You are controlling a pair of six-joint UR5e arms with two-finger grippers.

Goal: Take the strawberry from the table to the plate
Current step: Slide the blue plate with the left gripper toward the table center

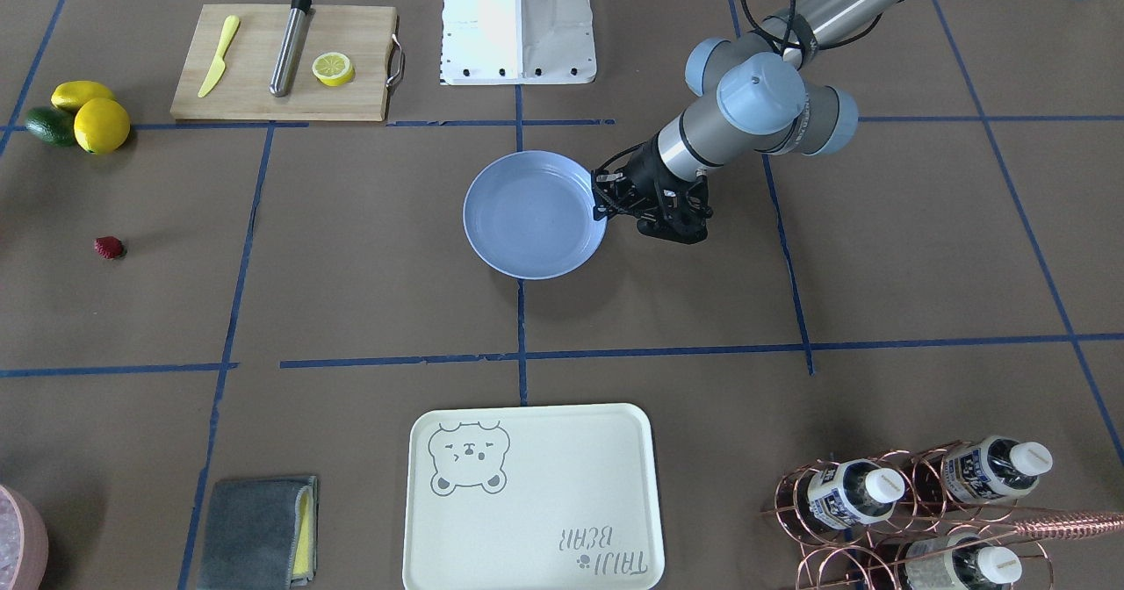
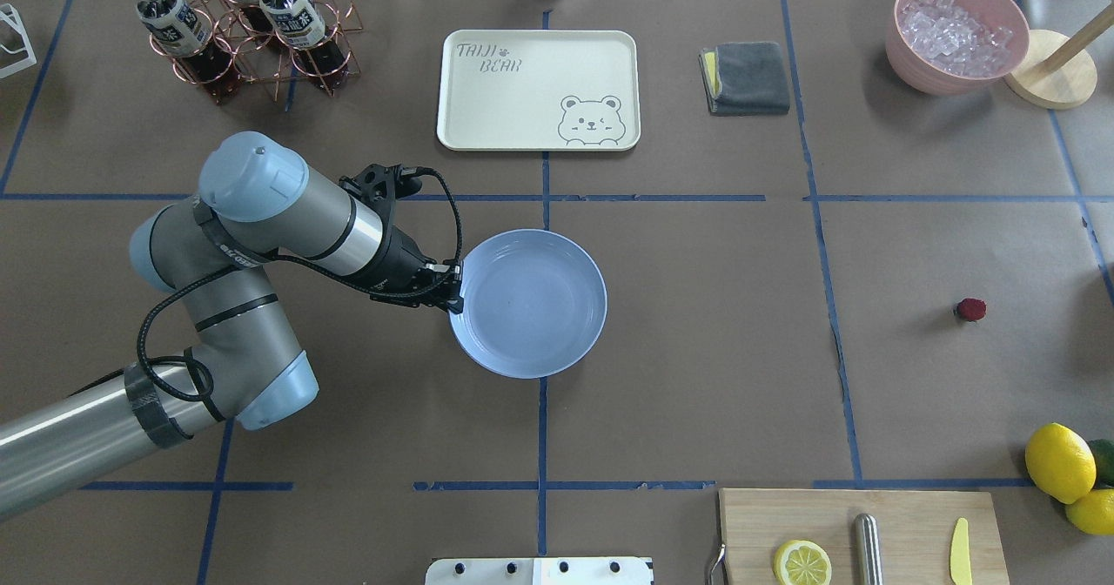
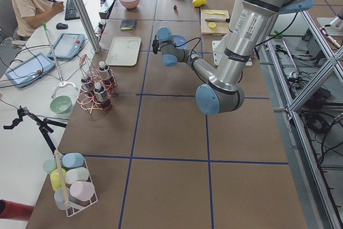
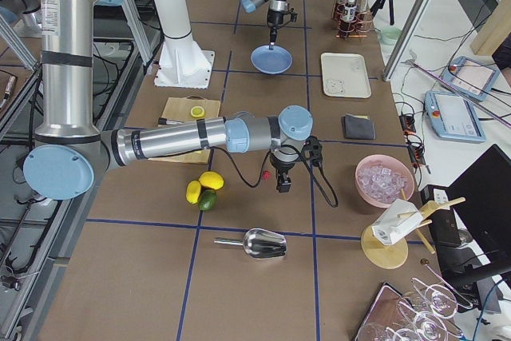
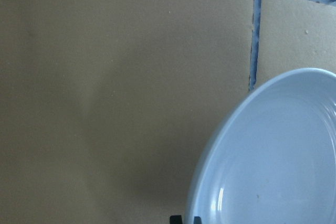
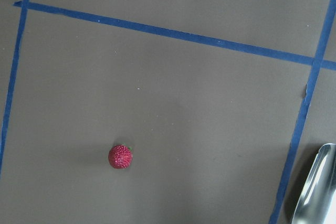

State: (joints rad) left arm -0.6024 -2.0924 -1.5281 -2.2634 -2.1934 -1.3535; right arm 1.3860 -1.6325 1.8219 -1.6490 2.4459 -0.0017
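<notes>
The strawberry is next for my right gripper, which should go to it and close on both sides of its red body (image 1: 109, 247) (image 6: 120, 157), just below the green leaves.
The strawberry (image 1: 109, 248) (image 2: 970, 309) lies alone on the brown paper table (image 2: 696, 350), far from the light-blue plate (image 1: 536, 217) (image 2: 528, 302) at the middle. My left gripper (image 1: 601, 205) (image 2: 454, 294) is at the plate's rim, its jaws close together on either side of the edge; the left wrist view shows that rim (image 5: 210, 171) between the fingertips. In the exterior right view my right gripper (image 4: 283, 185) hangs just beside the strawberry (image 4: 265, 174); I cannot tell whether it is open or shut. The right wrist view shows the strawberry (image 6: 120, 157) below, no fingers.
A cutting board (image 2: 862, 533) holds a lemon half, a yellow knife and a metal cylinder. Two lemons (image 2: 1059, 461) and an avocado lie near it. A bear-print tray (image 2: 538, 89), grey cloth (image 2: 747, 77), bottle rack (image 2: 235, 32) and pink ice bowl (image 2: 956, 32) line the far side. A metal scoop (image 4: 259, 243) lies nearby.
</notes>
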